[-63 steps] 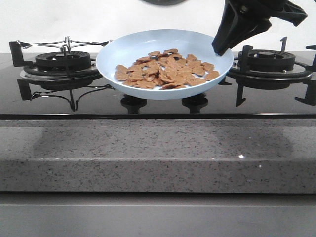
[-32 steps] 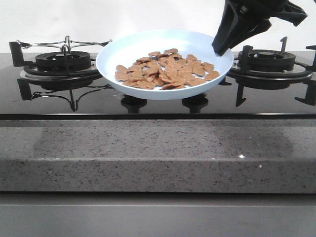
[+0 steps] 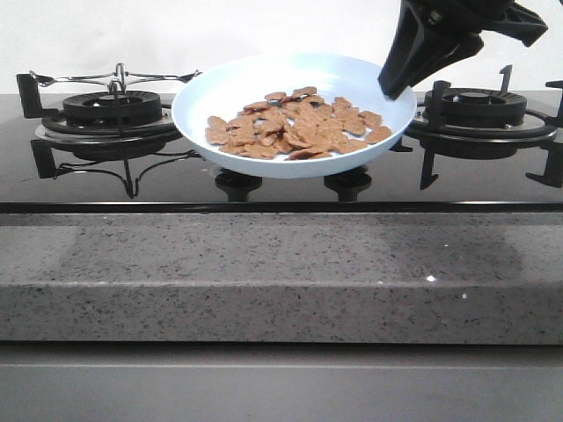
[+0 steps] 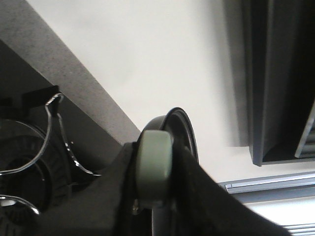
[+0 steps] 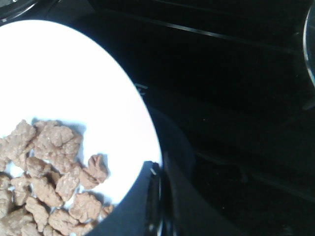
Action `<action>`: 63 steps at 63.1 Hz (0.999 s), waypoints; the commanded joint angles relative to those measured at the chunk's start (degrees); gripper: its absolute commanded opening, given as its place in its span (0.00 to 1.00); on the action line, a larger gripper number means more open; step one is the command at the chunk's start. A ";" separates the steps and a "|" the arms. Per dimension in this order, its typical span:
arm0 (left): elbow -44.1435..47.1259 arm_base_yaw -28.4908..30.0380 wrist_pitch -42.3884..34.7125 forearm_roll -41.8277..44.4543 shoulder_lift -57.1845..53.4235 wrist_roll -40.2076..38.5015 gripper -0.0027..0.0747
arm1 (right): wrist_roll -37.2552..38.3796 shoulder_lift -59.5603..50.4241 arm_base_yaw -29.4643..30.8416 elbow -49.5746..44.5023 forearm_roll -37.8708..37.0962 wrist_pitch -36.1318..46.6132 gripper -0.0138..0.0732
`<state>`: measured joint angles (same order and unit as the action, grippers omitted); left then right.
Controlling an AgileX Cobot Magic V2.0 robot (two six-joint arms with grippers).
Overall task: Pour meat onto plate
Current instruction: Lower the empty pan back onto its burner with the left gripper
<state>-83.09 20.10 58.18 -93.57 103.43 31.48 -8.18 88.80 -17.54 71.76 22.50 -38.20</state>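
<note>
My left gripper needs to lower the black frying pan onto the burner with the wire grate (image 4: 29, 179) before it lets go.
The pale light-blue plate (image 3: 229, 97) hangs above the black stove top, tilted toward the front. The meat (image 3: 299, 123), many small orange-brown pieces, lies in its lower half. My right gripper (image 3: 396, 83) is shut on the plate's right rim. The right wrist view shows the plate (image 5: 74, 83), the meat (image 5: 49, 172) and the right gripper (image 5: 158, 196) pinching the rim. My left gripper (image 4: 155, 196) shows only in the left wrist view, shut on the pale handle (image 4: 153, 167) of the black frying pan (image 4: 184, 128), which is seen edge-on against the wall.
A burner with a wire grate (image 3: 114, 110) is on the left, and another burner (image 3: 479, 110) is on the right. Two stove knobs (image 3: 237, 183) sit under the plate. The speckled grey counter edge (image 3: 281, 272) runs across the front.
A dark shape at the top edge of the front view one second ago has gone out of view. The plate, the meat and the right gripper have not moved.
</note>
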 commanded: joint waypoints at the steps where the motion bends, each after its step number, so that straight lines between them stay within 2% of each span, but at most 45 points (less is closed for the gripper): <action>1: -2.18 0.08 1.57 -6.28 -1.45 -0.70 0.01 | -0.43 -2.57 -0.06 1.54 0.98 2.59 0.09; 17: -2.18 0.08 -3.29 -0.36 0.76 -1.22 0.01 | -0.43 -2.57 -0.06 1.54 0.98 2.59 0.09; 43: -2.18 0.08 -5.14 9.38 0.89 -5.23 0.01 | -0.43 -2.57 -0.06 1.54 0.98 2.59 0.09; 63: -2.07 -0.02 -7.20 10.49 0.89 -5.23 0.01 | -0.43 -2.57 -0.06 1.54 0.98 2.59 0.09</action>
<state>-83.09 20.10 51.42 -80.81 107.16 26.34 -8.18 88.80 -17.54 71.76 22.50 -38.20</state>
